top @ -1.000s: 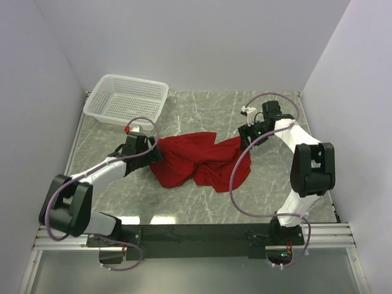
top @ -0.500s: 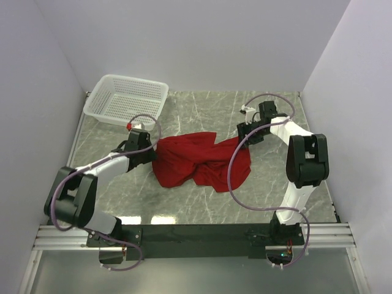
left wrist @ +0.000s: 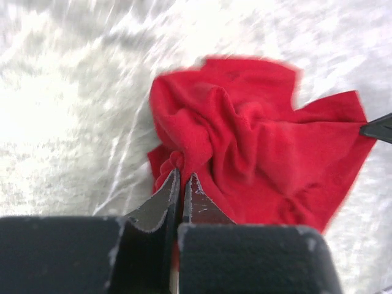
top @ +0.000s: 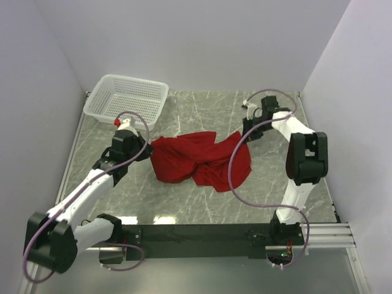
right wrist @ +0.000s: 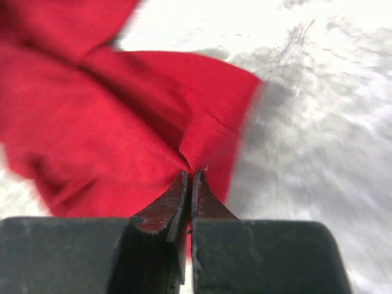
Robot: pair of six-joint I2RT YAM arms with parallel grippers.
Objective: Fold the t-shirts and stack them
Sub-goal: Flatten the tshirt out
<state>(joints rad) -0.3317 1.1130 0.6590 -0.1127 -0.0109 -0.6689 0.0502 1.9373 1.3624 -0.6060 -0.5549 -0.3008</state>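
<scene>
The left gripper needs to release the deep-red t-shirt's edge on the bare marble (top: 157, 189) just behind the bright front reflections.
One deep-red t-shirt (top: 199, 160) lies crumpled in the middle of the marble table, with no neck label showing. My left gripper (top: 149, 147) is shut on the shirt's left edge; in the left wrist view the fingertips (left wrist: 182, 179) pinch a fold of red cloth (left wrist: 257, 141). My right gripper (top: 244, 133) is shut on the shirt's right back corner. In the right wrist view its jaws (right wrist: 190, 176) are pressed together on the gathered red fabric (right wrist: 92, 135). The cloth rises a little off the table at both pinched points.
A white mesh basket (top: 125, 98) stands at the back left corner, just behind my left arm. White walls close in the table on three sides. The right arm's purple cable (top: 236, 184) loops over the shirt's right side.
Both grippers went from open to shut on the shirt's edges. The left arm rose and drew the left edge almost straight up. The right gripper shifted slightly back with its corner.
</scene>
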